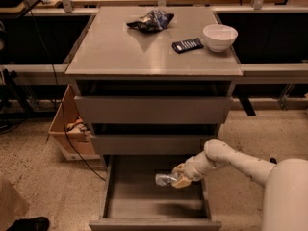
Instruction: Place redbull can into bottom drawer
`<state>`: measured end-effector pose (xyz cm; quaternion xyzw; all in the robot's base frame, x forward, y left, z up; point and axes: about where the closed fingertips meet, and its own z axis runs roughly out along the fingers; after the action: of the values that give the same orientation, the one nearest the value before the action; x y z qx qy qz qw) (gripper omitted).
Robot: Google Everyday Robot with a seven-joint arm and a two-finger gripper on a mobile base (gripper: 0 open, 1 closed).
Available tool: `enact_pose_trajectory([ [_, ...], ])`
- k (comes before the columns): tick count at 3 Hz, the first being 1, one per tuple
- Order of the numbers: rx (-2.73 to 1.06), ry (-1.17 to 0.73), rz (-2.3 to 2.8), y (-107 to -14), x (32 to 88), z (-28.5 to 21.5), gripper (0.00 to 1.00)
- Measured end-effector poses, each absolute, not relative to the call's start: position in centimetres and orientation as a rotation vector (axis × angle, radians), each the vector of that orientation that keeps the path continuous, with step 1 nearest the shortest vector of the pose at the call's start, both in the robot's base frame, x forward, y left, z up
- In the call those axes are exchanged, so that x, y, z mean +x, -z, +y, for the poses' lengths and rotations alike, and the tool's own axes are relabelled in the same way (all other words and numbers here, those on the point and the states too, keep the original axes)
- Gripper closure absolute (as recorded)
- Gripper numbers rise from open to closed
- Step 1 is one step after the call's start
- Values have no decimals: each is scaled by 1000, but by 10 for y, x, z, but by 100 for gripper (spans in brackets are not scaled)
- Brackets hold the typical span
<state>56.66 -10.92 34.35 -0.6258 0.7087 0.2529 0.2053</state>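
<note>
Next, I should lower the redbull can, now still well above the drawer's bottom, and release it on the middle of the bottom drawer's bare inside (162, 189).
The bottom drawer (154, 211) of the grey cabinet is pulled open toward me, its inside bare. My gripper (176, 179) reaches in from the right, high over the drawer near its right side, shut on the redbull can (166, 179). The shiny silver can lies roughly sideways, sticking out to the left of the fingers, still well above the drawer floor. The white arm (231, 160) runs off to the lower right.
The two upper drawers (154, 109) are shut. On the cabinet top lie a dark blue snack bag (149, 20), a black remote (187, 45) and a white bowl (220, 36). A cardboard box (70, 131) and a cable sit on the floor at left.
</note>
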Motion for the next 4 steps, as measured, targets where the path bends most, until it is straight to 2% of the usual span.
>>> enact_pose_trajectory([
  [1, -1754, -689, 1979, -329, 565, -102, 100],
  [4, -1652, -651, 2074, -178, 600, -102, 100],
])
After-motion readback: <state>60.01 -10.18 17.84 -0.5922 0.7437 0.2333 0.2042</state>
